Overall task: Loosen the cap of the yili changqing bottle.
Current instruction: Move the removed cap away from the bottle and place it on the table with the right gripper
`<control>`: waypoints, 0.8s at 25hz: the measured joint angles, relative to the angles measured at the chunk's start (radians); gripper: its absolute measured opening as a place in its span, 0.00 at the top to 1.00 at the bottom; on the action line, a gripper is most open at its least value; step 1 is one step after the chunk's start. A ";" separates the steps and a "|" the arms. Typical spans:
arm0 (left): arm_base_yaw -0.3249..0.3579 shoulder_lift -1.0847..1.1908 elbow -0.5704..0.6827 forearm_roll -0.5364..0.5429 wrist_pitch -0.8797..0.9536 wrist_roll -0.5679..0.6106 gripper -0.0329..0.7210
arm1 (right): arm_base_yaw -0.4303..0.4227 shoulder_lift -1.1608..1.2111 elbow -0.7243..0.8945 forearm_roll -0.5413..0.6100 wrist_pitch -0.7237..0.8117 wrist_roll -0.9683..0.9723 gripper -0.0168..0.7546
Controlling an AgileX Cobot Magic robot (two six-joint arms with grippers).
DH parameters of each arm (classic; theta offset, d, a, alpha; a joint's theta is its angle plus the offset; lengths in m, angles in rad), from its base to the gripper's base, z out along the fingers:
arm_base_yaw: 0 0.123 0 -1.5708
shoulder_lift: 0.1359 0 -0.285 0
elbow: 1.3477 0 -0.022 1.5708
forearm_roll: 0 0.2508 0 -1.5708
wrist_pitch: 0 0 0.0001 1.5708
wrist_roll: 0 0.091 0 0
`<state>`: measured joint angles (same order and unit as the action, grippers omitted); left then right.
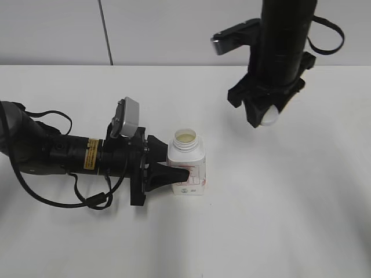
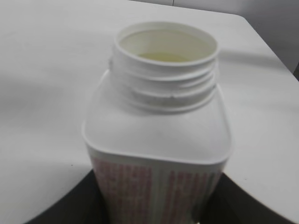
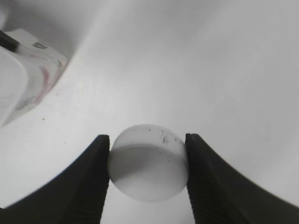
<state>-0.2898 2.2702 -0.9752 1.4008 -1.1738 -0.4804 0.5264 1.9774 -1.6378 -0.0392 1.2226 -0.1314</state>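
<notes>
My right gripper is going to let go of the white cap on the table (image 1: pixel 251 185) next to the bottle, opposite my left gripper.
The white yili changqing bottle (image 1: pixel 186 163) stands upright on the table with its threaded neck bare and its mouth open. My left gripper (image 1: pixel 174 165) reaches in from the left and is shut on the bottle's body; the left wrist view looks down on the bottle (image 2: pixel 156 135) with the black fingers (image 2: pixel 60 210) either side of its red label. The round white cap (image 1: pixel 270 117) is off the bottle, lifted up to the right. My right gripper (image 3: pixel 148 168) is shut on the cap (image 3: pixel 148 164), its fingers pressed on opposite sides of the rim.
The white table (image 1: pixel 278 220) spreads around the bottle, with a pale wall behind it. The left arm's black body and cables (image 1: pixel 52 156) lie across the left side of the table. The bottle's corner (image 3: pixel 25 79) shows at the left of the right wrist view.
</notes>
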 joint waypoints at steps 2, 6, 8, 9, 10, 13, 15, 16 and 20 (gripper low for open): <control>0.000 0.000 0.000 0.000 0.000 0.000 0.53 | -0.034 -0.025 0.058 0.001 0.000 0.040 0.47; 0.000 0.000 0.000 0.000 -0.001 0.001 0.53 | -0.057 -0.090 0.187 0.010 -0.076 0.096 0.47; 0.000 0.000 0.000 0.000 -0.001 0.001 0.53 | -0.057 -0.113 0.254 0.033 -0.164 0.131 0.47; 0.000 0.000 0.000 0.000 -0.002 0.001 0.53 | -0.057 -0.119 0.290 0.039 -0.197 0.162 0.47; 0.000 0.000 0.000 0.000 -0.002 0.001 0.53 | -0.057 -0.119 0.320 0.044 -0.238 0.195 0.47; 0.000 0.000 0.000 0.000 -0.004 0.001 0.53 | -0.057 -0.119 0.434 0.061 -0.382 0.252 0.47; 0.000 0.000 0.000 0.000 -0.004 0.001 0.53 | -0.057 -0.117 0.483 0.094 -0.470 0.263 0.47; 0.000 0.000 0.000 0.000 -0.004 0.001 0.53 | -0.057 -0.113 0.502 0.113 -0.500 0.266 0.47; 0.000 0.000 0.000 0.000 -0.004 0.001 0.53 | -0.058 -0.062 0.517 0.145 -0.556 0.272 0.47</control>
<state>-0.2898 2.2702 -0.9752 1.4010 -1.1778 -0.4794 0.4682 1.9154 -1.1203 0.1055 0.6670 0.1403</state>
